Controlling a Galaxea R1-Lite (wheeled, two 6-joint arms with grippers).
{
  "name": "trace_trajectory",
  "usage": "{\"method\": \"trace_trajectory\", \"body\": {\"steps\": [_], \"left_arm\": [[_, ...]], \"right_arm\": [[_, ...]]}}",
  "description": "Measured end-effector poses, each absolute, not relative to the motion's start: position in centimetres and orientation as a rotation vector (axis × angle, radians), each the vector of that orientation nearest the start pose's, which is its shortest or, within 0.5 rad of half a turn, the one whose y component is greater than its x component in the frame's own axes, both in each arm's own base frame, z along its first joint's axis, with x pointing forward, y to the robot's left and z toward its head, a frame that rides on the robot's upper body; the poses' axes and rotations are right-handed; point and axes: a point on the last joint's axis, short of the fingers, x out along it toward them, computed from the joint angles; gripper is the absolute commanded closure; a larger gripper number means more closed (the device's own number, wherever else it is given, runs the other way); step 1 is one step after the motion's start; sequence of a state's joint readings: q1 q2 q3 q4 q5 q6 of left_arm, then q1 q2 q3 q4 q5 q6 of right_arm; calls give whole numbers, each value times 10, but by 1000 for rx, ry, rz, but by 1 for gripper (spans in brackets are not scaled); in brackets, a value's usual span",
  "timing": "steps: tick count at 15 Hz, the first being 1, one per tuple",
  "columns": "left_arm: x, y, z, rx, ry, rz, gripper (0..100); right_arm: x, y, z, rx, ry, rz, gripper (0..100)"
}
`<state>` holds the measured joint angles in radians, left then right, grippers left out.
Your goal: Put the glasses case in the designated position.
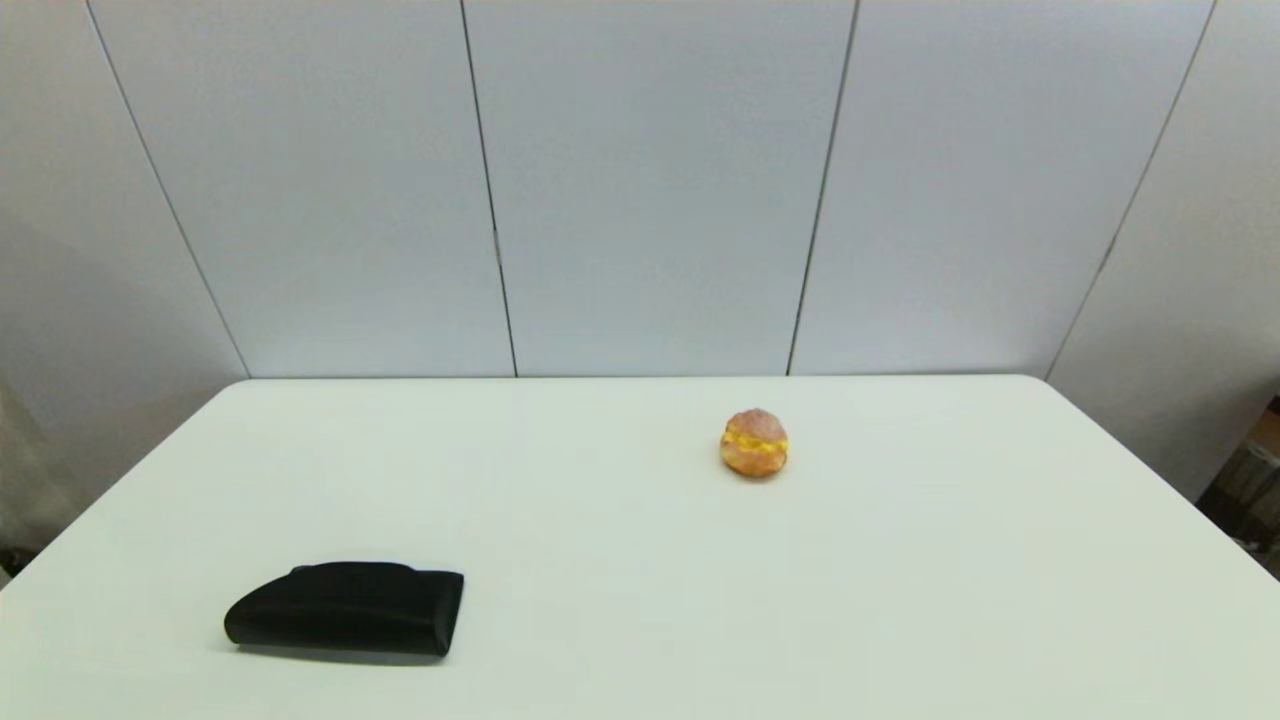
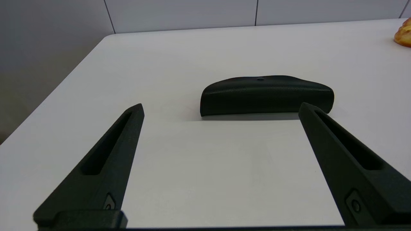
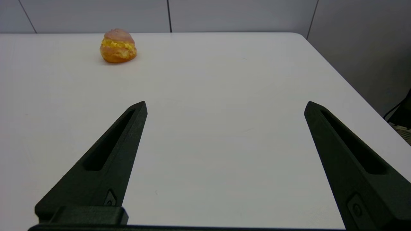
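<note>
The glasses case's middle [image 1: 342, 607] [image 2: 264, 93] is by the snap button. My left gripper needs to go there next and close across the case's two long sides.
The glasses case [image 1: 345, 608] is a matte black oblong lying flat on the white table [image 1: 640, 560], near its front left. In the left wrist view the glasses case [image 2: 266, 95] lies broadside just beyond my left gripper [image 2: 221, 107], which is open and empty, its fingertips short of the case. My right gripper [image 3: 226, 106] is open too, with bare table between its fingers. Neither arm shows in the head view.
A round cream-filled pastry [image 1: 754, 443] sits right of centre toward the table's far side; the pastry [image 3: 118, 46] is well ahead of the right gripper. Grey wall panels stand behind the table. The table's right edge [image 3: 350, 86] is close to the right gripper.
</note>
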<state>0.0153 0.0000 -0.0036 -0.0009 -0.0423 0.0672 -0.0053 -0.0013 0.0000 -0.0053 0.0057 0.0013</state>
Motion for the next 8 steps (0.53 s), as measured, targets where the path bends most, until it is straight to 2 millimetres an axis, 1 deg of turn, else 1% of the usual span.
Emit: {"method": "trace_trajectory", "body": {"steps": [4, 5, 6, 8], "left_arm": [[-21, -1, 77, 41, 24, -25, 0], [-20, -1, 81, 43, 47, -25, 0], [-19, -1, 90, 53, 71, -26, 0], [-15, -1, 119, 89, 131, -33, 0]], "right_arm": [[-23, 0, 76, 2, -7, -1, 0], [-23, 0, 76, 2, -7, 0, 0], [-23, 0, 76, 2, -7, 0, 0], [-23, 0, 76, 2, -7, 0, 0]]}}
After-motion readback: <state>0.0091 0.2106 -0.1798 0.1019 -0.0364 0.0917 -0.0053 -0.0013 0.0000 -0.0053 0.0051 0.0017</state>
